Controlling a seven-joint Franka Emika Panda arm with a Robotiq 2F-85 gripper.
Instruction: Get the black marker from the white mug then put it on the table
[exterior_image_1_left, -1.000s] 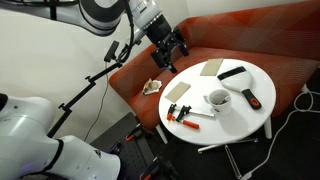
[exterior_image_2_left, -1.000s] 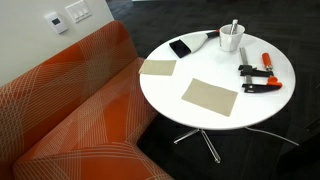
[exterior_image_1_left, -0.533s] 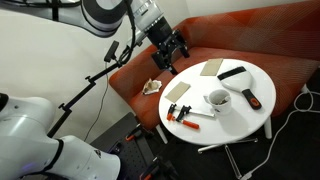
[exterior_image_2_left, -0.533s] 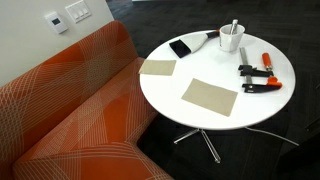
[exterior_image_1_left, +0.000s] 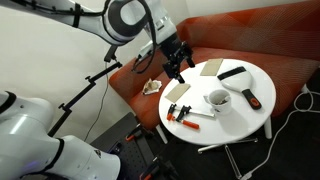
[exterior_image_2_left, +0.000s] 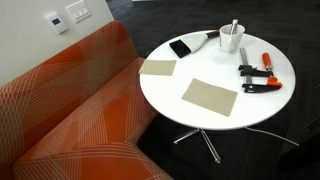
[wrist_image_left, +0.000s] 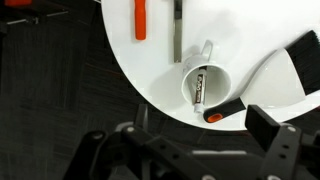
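Next, the gripper closes on the black marker's upper end (exterior_image_1_left: 222, 97) (wrist_image_left: 198, 106), where the marker leans at the white mug's rim, across from the mug's handle.
The white mug (wrist_image_left: 205, 88) stands on the round white table (wrist_image_left: 150, 70). The black marker (wrist_image_left: 199, 88) stands inside it, a pale label on its side. In an exterior view the marker's top (exterior_image_2_left: 235, 27) sticks out of the mug (exterior_image_2_left: 231, 38) at the table's far edge (exterior_image_2_left: 165, 92). My gripper (exterior_image_1_left: 178, 62) hangs open and empty above the table (exterior_image_1_left: 235, 122), well higher than the mug (exterior_image_1_left: 218, 98). In the wrist view its two fingers (wrist_image_left: 185, 150) are spread wide, off the table edge below the mug.
A white hand brush with an orange-tipped black handle lies next to the mug. A red-and-black clamp (exterior_image_2_left: 255, 78) and two tan squares (exterior_image_2_left: 210, 96) (exterior_image_2_left: 158, 68) lie on the table. A red-orange sofa (exterior_image_2_left: 70, 110) stands beside it. A camera stand (exterior_image_1_left: 95, 85) is near the arm.
The arm has moved down a little. The gripper stays open. Nothing on the table has moved.
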